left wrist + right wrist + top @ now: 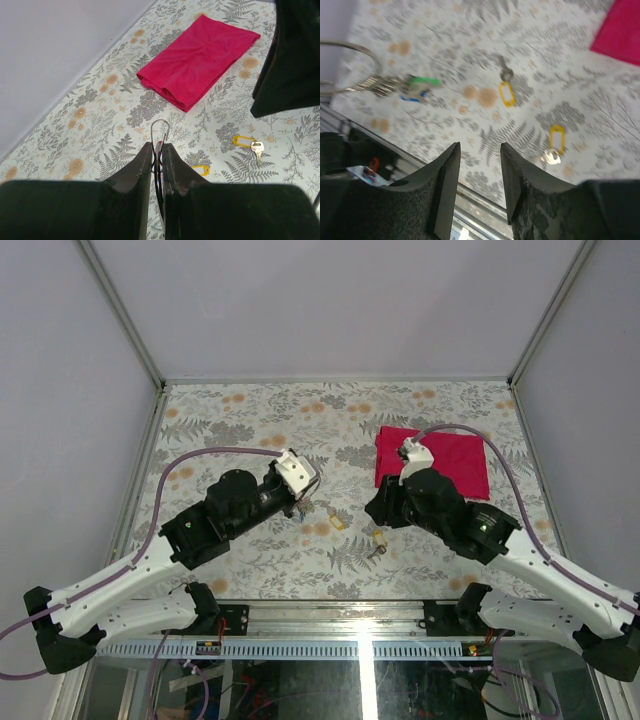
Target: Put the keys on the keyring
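Note:
Next, my right gripper grabs the round head (pixel 381 548) (pixel 552 152) of the yellow-tagged key nearer the metal rail, where its tag joins.
My left gripper (pixel 303 502) (pixel 157 145) is shut on the thin silver keyring (pixel 159 130) and holds it edge-on well above the table. In the right wrist view the keyring (pixel 350 67) carries a green-headed key (pixel 422 81) and a blue-headed key (pixel 411 96). Two keys with yellow tags lie loose on the table: one (pixel 338 521) (pixel 201 170) (pixel 506 92) nearer the left gripper, the other (pixel 378 537) (pixel 246 142) (pixel 556 139) nearer the right one. My right gripper (pixel 375 510) (pixel 479 147) is open and empty, hovering above the table beside these keys.
A red cloth (pixel 432 458) (pixel 197 57) (pixel 622 30) lies folded at the back right, partly under the right arm (pixel 292 60). The floral table (pixel 250 405) ends at a metal rail (pixel 330 608) in front and at grey walls on the sides.

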